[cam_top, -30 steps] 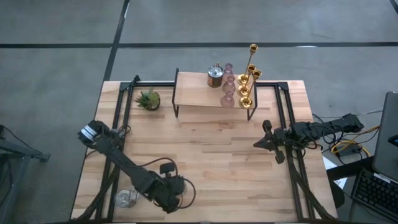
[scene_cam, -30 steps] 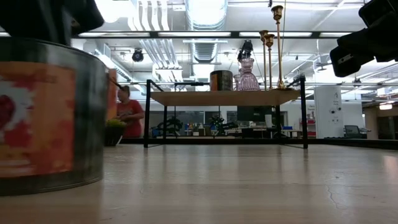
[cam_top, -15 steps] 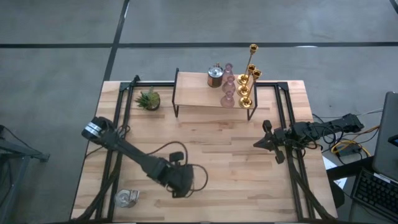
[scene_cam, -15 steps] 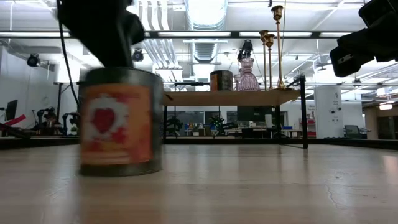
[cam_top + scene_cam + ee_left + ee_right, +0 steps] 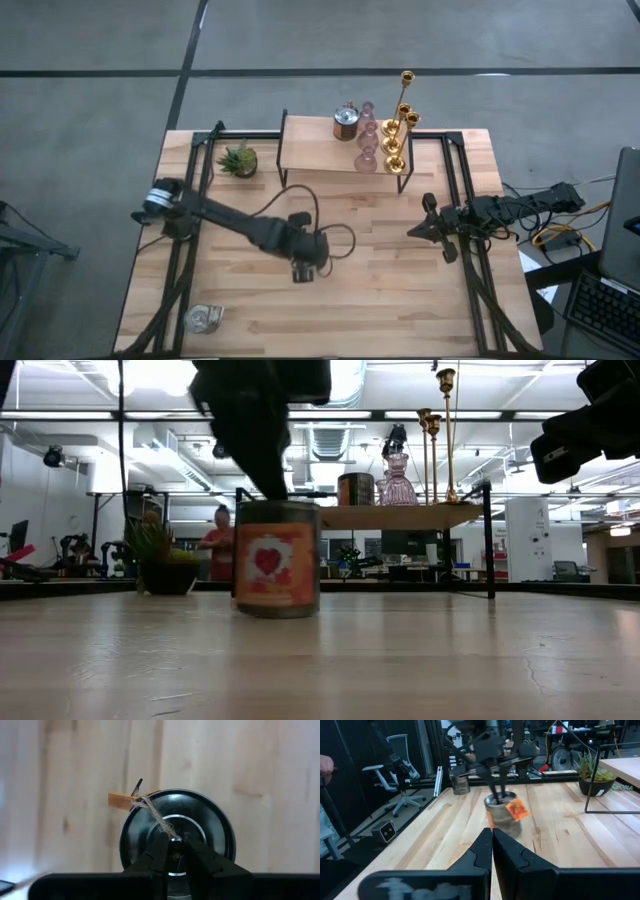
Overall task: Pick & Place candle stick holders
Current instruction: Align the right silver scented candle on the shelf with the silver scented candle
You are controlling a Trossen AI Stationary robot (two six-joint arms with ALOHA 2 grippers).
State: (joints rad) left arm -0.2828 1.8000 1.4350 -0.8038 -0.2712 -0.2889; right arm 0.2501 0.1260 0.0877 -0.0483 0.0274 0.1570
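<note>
I will release the silvery holder with my left gripper on the bare wood in the middle of the table (image 5: 323, 246), in front of the wooden shelf.
My left gripper (image 5: 305, 268) is over the middle of the table, shut on a squat silvery holder (image 5: 277, 558) with an orange heart label and a dark lid (image 5: 200, 820). A twine with an orange tag (image 5: 121, 800) hangs off the lid. On the wooden shelf (image 5: 320, 152) at the far edge stand another silvery holder (image 5: 346, 120), pink glass holders (image 5: 367, 138) and gold stems (image 5: 400, 120). Another silvery lidded holder (image 5: 203, 318) stands on its base at the near left. My right gripper (image 5: 414, 230) waits shut at the table's right. My left gripper pinches the small knob (image 5: 176, 841) at the middle of the holder's dark lid between its two fingertips (image 5: 161, 851). The fingers come from above, slanting down. The holder stays upright below them; I cannot tell whether its base clears the table.
A small spiky green plant (image 5: 239, 158) in a pot stands at the far left, beside the shelf's black legs. Bare wood lies between the held holder and the shelf. People and desks show in the room beyond the table.
My left gripper has swung from the near left corner toward the table's middle, rightward and toward the far edge, still shut on the holder's lid knob. The holder has travelled with it, upright, away from the low camera. A third silvery holder has stayed at the near left.
</note>
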